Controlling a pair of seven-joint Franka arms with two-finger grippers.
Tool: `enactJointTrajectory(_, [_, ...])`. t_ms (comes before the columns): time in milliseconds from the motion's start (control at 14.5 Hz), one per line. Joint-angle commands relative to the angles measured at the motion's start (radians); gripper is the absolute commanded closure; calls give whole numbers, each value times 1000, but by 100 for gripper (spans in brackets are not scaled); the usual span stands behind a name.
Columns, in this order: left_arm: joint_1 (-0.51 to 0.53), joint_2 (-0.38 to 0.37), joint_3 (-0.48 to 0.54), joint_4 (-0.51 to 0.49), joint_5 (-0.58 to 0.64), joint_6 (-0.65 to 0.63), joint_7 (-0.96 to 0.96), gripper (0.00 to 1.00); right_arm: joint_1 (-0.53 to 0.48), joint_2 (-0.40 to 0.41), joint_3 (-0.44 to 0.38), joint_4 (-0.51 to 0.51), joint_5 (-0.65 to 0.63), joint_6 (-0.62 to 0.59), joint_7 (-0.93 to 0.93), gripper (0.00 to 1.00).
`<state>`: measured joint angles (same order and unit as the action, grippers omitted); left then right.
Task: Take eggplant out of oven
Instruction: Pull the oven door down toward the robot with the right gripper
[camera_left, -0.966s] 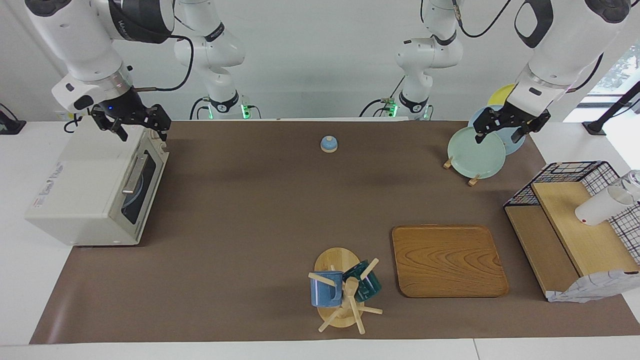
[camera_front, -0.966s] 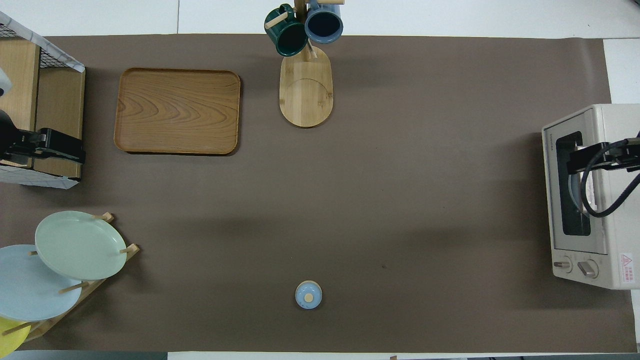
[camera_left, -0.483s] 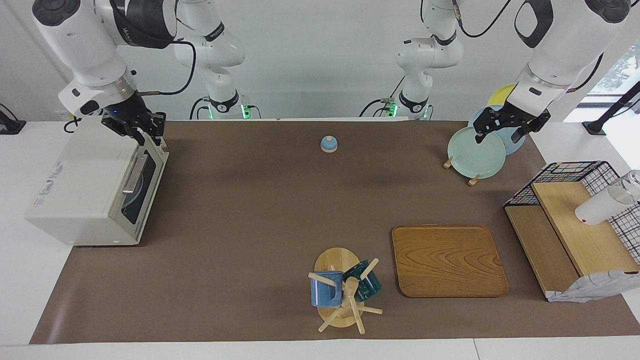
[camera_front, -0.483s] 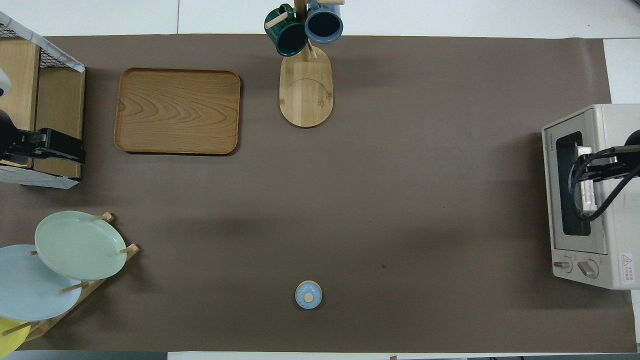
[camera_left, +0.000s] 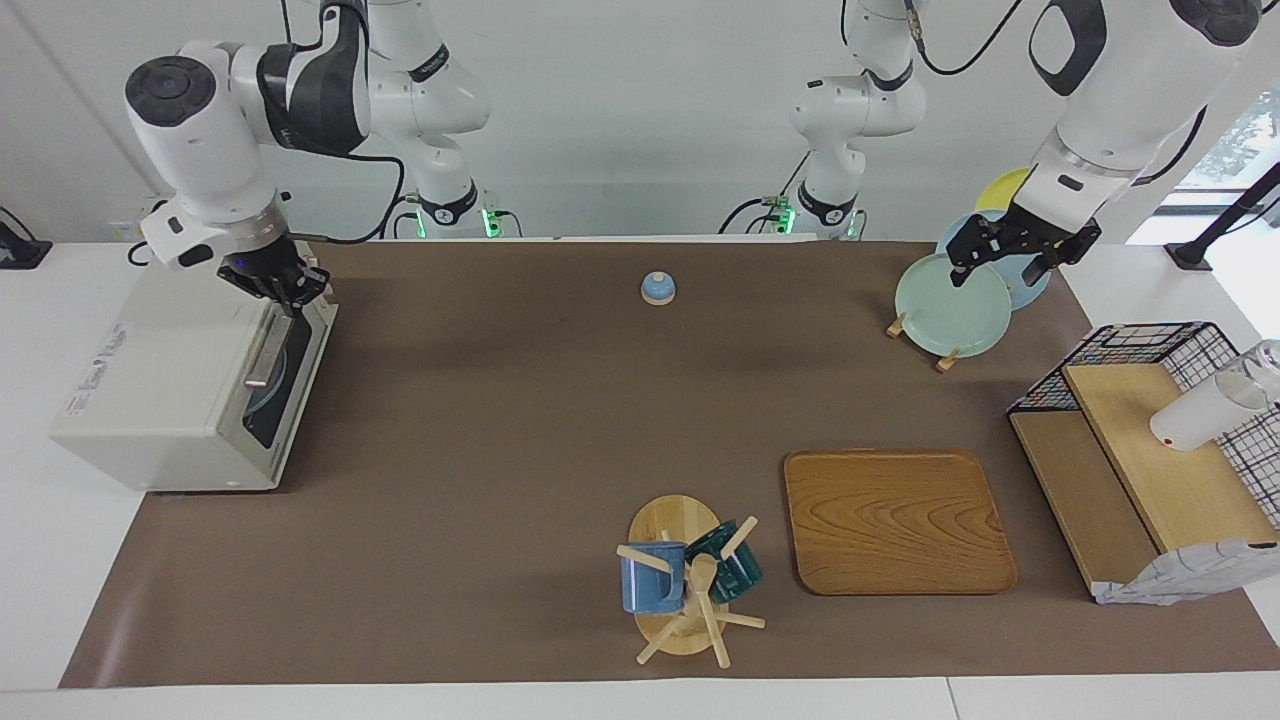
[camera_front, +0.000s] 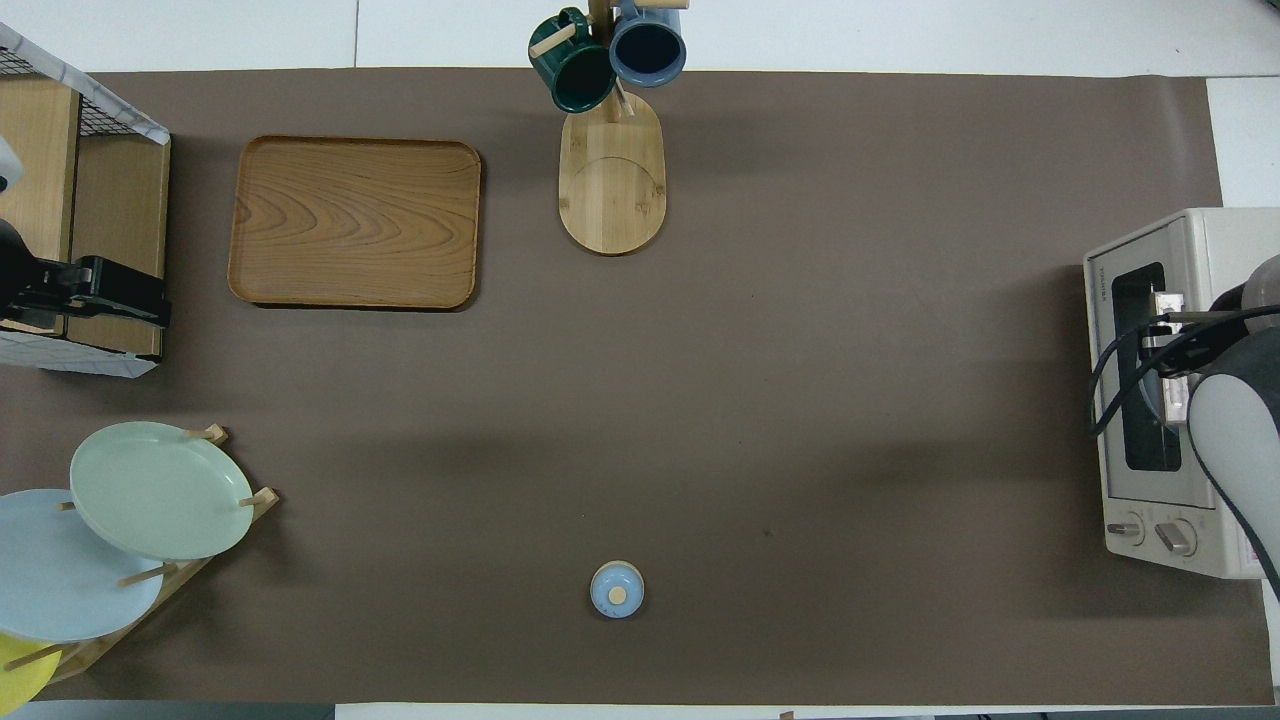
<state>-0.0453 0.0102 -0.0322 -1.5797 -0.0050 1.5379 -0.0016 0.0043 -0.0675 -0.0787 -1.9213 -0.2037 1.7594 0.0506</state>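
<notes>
My right gripper should leave the oven door, which is closed now, resting folded open over the brown table (camera_front: 1039, 376) in front of the oven when it lets go.
The cream-white oven (camera_left: 170, 380) stands at the right arm's end of the table with its dark glass door closed. The eggplant is hidden; only a bluish plate shows dimly through the glass. My right gripper (camera_left: 285, 291) is down at the top front edge of the oven, shut on the silver door handle (camera_left: 265, 355). In the overhead view the right gripper (camera_front: 1160, 336) covers part of the oven (camera_front: 1215, 240) door. My left gripper (camera_left: 1010, 262) waits open in the air beside the plate rack (camera_left: 952, 305).
A small blue lidded pot (camera_left: 657, 288) sits close to the robots at mid-table. A wooden tray (camera_left: 897, 520) and a mug tree (camera_left: 690, 585) lie toward the table's front edge. A wire shelf (camera_left: 1150, 440) with a white cup stands at the left arm's end.
The right gripper came down from above the oven's top onto the door handle and its fingers closed. The left arm stayed still.
</notes>
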Motion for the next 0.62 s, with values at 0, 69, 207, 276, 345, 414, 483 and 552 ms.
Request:
enactJointTrajectory(0, [2,-24,3,-29,-7,8,3,0,-42,-8,7,-57,-51,86,-70,100])
enactJointTrajectory(69, [2,-26,3,-29,-7,8,3,0,-53,-8,7,-73,-52,106,-96,100])
enactJointTrajectory(207, [2,-24,3,-29,-7,8,2,0,-66,-8,5,-100,-54,135,-118,100])
enactJointTrajectory(276, [4,-26,3,-29,-7,8,2,0,-66,-8,5,-116,-54,149,-120,100])
enactJointTrajectory(345, [2,-26,3,-29,-7,8,2,0,-66,-8,7,-122,-54,153,-120,100])
enactJointTrajectory(414, [4,-24,3,-29,-7,8,2,0,-66,-8,7,-131,-54,157,-120,100])
enactJointTrajectory(483, [2,-26,3,-29,-7,8,3,0,-67,-8,7,-157,-54,185,-123,100])
enactJointTrajectory(552, [4,-26,3,-28,-7,8,2,0,-67,-8,7,-188,-54,230,-123,100])
